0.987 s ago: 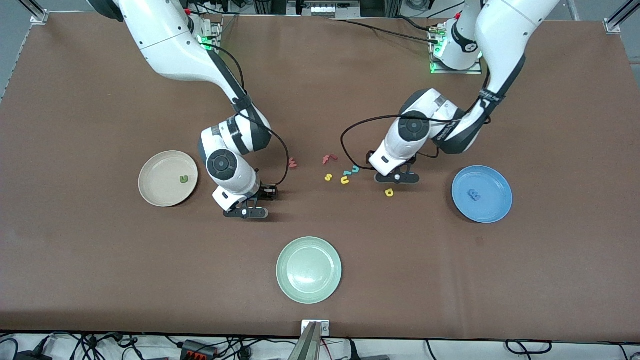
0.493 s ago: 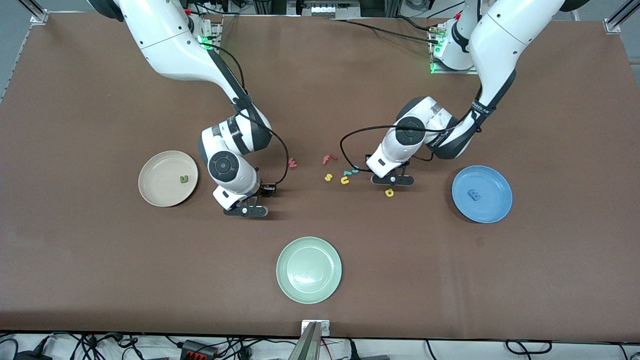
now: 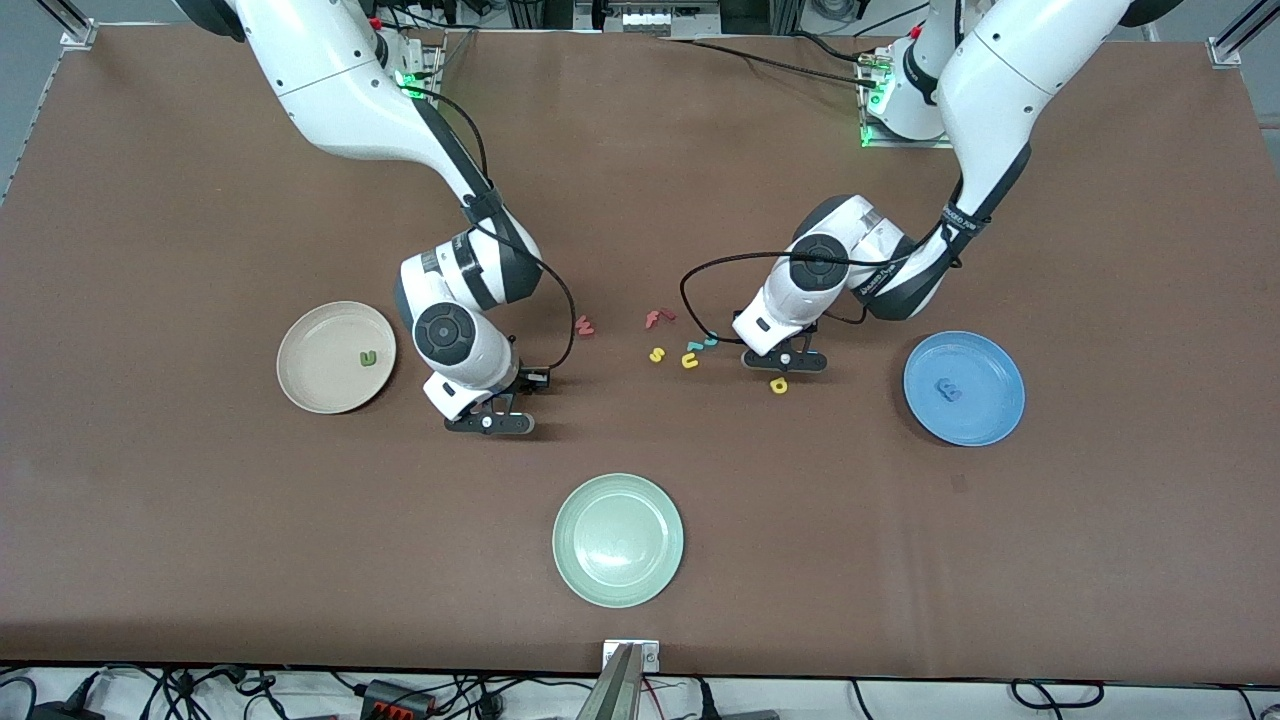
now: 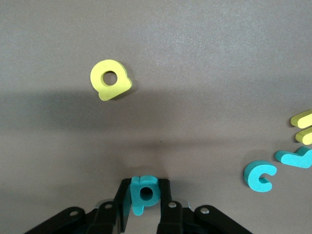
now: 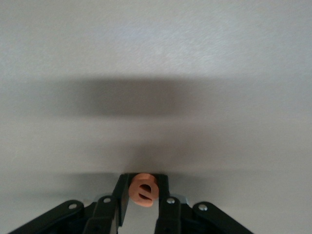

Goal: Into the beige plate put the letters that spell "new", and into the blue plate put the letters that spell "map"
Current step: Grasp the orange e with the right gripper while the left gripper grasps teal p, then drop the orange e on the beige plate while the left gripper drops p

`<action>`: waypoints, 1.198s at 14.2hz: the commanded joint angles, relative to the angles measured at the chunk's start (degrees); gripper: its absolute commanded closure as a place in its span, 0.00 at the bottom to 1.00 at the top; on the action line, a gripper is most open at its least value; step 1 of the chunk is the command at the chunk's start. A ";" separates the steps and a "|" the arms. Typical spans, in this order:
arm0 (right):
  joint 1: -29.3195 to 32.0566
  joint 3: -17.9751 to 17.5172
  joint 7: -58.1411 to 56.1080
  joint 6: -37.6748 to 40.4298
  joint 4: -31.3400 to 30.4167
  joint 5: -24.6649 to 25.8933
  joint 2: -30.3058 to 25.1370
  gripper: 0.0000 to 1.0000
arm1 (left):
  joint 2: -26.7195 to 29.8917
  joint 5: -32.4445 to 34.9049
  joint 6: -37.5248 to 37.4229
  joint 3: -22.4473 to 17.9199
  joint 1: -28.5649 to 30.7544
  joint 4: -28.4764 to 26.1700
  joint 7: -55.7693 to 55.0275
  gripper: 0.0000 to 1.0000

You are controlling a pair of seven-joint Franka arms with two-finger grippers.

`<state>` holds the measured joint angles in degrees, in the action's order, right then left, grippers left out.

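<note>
My right gripper needs to release the orange e in the middle of the beige plate [image 3: 333,361], next to the green n. The orange e is now down near the table.
My left gripper [image 4: 145,189] is shut on the teal p [image 4: 145,193], low over the table [image 3: 785,361]. The yellow a [image 4: 109,79] lies flat just nearer the camera [image 3: 778,385]. My right gripper [image 5: 144,189] is shut on the orange e [image 5: 145,190], down near the table [image 3: 488,423] between the beige plate [image 3: 310,335] and the middle. The green n [image 3: 369,357] lies in the beige plate. In the blue plate [image 3: 990,360] lies the blue m [image 3: 948,390]. The dull red w [image 3: 586,326] rests on the table near the middle.
A red f [image 3: 658,318], yellow s [image 3: 657,354], yellow u [image 3: 690,360] and teal c [image 3: 711,340] with another teal piece [image 4: 295,157] cluster mid-table beside the left gripper. A pale green plate [image 3: 618,540] sits nearer the camera.
Both grippers have shut, the left on the teal p and the right on the orange e. The left hand shifted slightly toward the letter cluster.
</note>
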<state>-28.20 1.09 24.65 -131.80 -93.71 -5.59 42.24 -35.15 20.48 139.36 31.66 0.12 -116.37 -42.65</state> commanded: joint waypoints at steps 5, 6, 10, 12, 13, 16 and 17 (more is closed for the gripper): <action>9.28 6.64 -21.97 18.84 0.11 0.23 -6.89 0.80 | 5.44 1.85 -21.99 0.60 6.36 11.40 12.73 0.93; 11.82 6.82 -25.75 21.12 -0.06 0.31 -7.77 0.80 | 5.44 1.85 -24.81 0.51 8.74 13.52 18.08 0.93; 19.31 6.91 -35.89 24.05 -2.61 0.84 -7.96 0.80 | 4.74 1.93 -25.19 0.24 19.28 14.51 33.75 0.93; 20.11 6.91 -36.43 23.00 -4.36 1.89 -7.78 0.80 | 3.86 1.93 -24.23 0.24 23.15 13.80 37.89 0.93; 20.11 6.91 -36.43 20.90 -5.94 1.90 -7.61 0.79 | 3.69 1.93 -24.05 0.24 24.39 13.19 39.39 0.93; 20.11 6.91 -36.78 14.91 -10.08 1.81 -7.61 0.41 | 3.16 2.37 -16.35 0.07 28.26 7.50 40.72 0.91; 20.20 6.91 -36.43 15.43 -9.82 1.72 -8.22 0.00 | 3.33 3.59 -14.83 0.16 28.97 5.99 40.63 0.88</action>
<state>-8.23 8.42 -11.41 -115.63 -102.11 -4.41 35.75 -32.61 21.56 120.51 30.99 27.29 -106.23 -2.80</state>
